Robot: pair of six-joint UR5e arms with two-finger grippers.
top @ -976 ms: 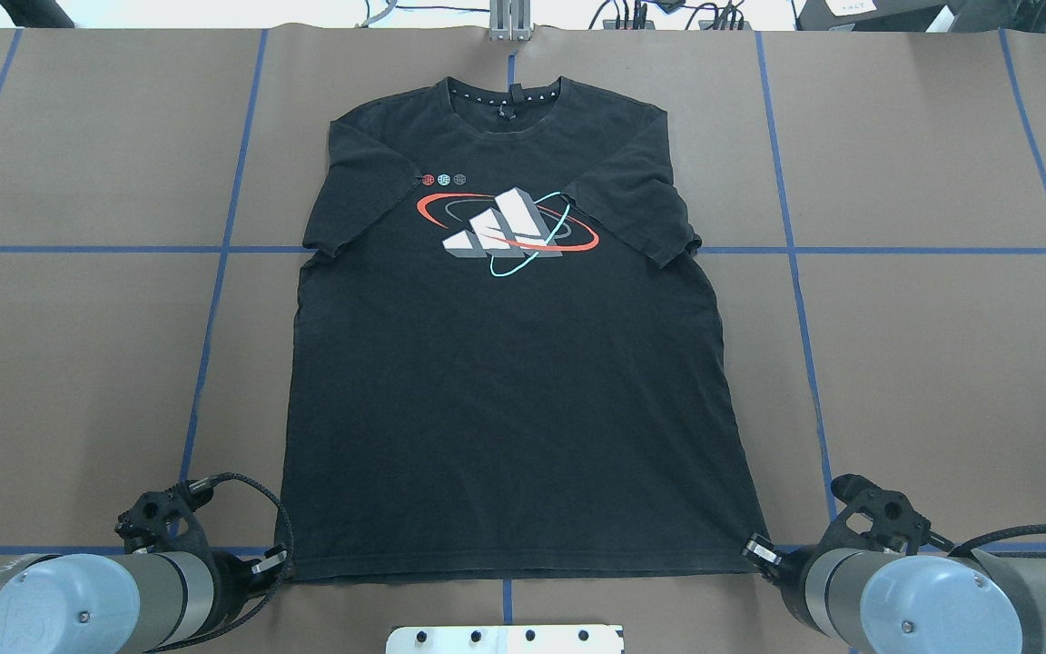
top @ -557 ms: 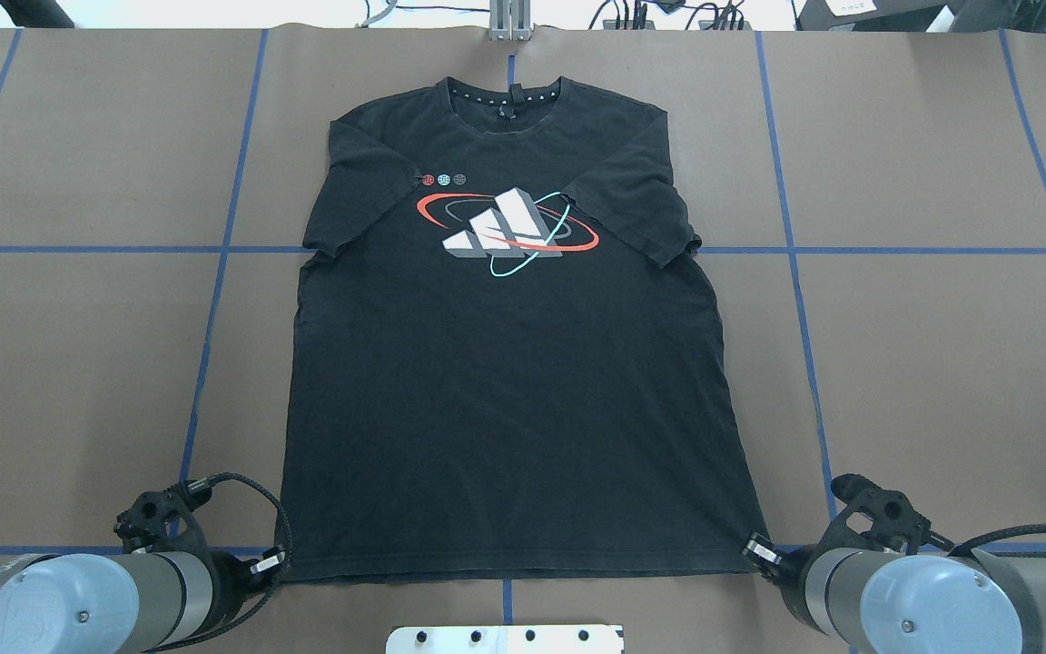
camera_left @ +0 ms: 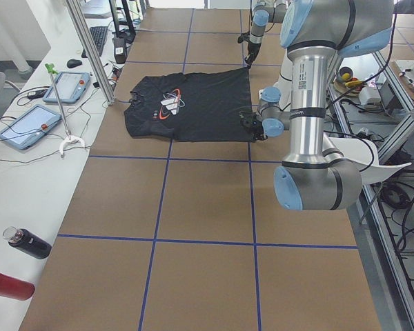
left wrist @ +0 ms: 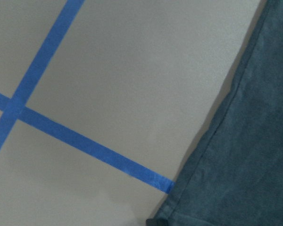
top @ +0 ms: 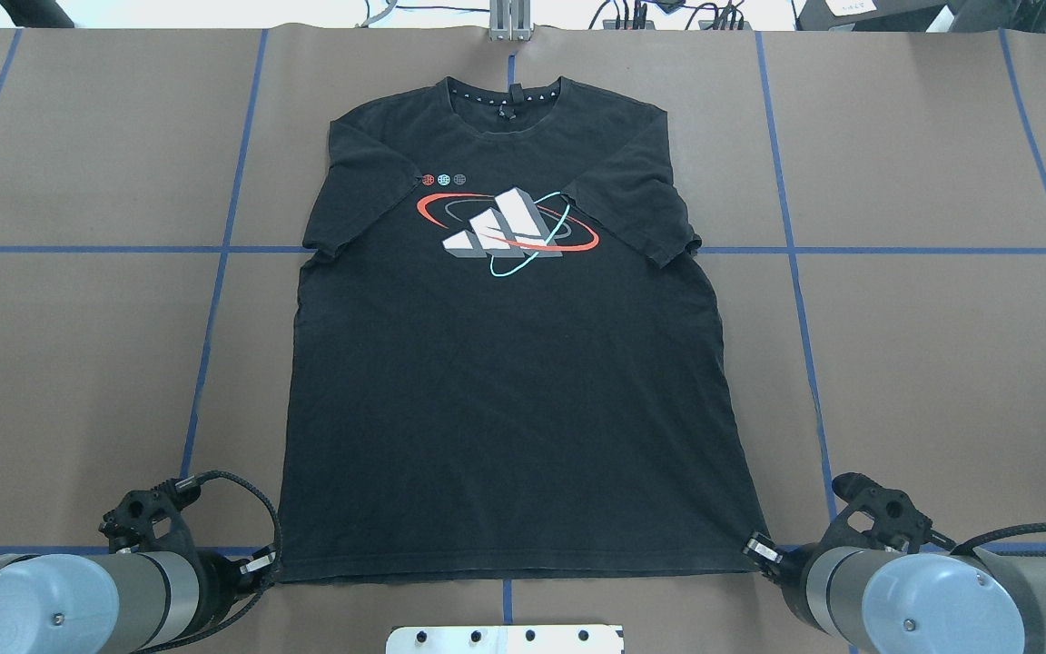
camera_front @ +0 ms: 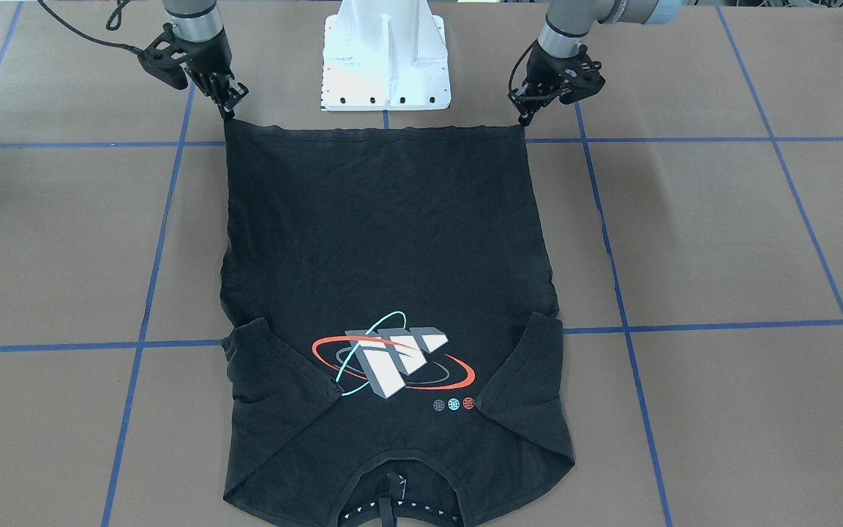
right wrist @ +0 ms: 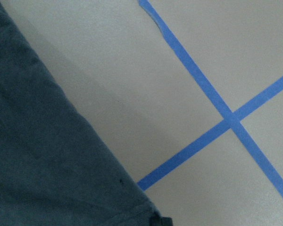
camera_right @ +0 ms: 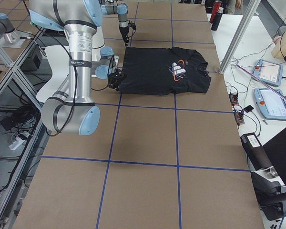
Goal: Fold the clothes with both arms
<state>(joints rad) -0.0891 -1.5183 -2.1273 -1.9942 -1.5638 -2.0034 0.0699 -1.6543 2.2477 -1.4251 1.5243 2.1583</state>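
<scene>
Next, my left gripper opens, backs off and pinches that corner deeper [left wrist: 173, 207] before lifting, as the black T-shirt's hem corner lies flat at its shut fingers.
The black T-shirt [top: 505, 391] lies flat and face up on the brown table, collar at the far edge and hem toward me. Its white block graphic with orange and cyan rings [top: 507, 232] sits on the chest. My left gripper [top: 264, 565] is shut on the hem's left corner, low on the table. At the hem's right corner, my right gripper [top: 756, 549] is shut on the cloth, which is drawn to a point. In the front-facing view the left gripper [camera_front: 522, 117] and right gripper [camera_front: 227, 110] pinch the two ends of the straight hem. Both wrist views show shirt edge [left wrist: 245, 155] [right wrist: 42, 155] and taped table.
The white pedestal base [camera_front: 385, 55] stands between the arms just behind the hem. Blue tape lines [top: 214, 300] grid the table. A metal post [top: 509, 23] rises at the far edge beyond the collar. Tablets [camera_left: 69, 86] and bottles [camera_left: 27, 243] lie on the side bench.
My left gripper has shifted slightly left and up. The right gripper and the rest of the shirt have stayed put.
</scene>
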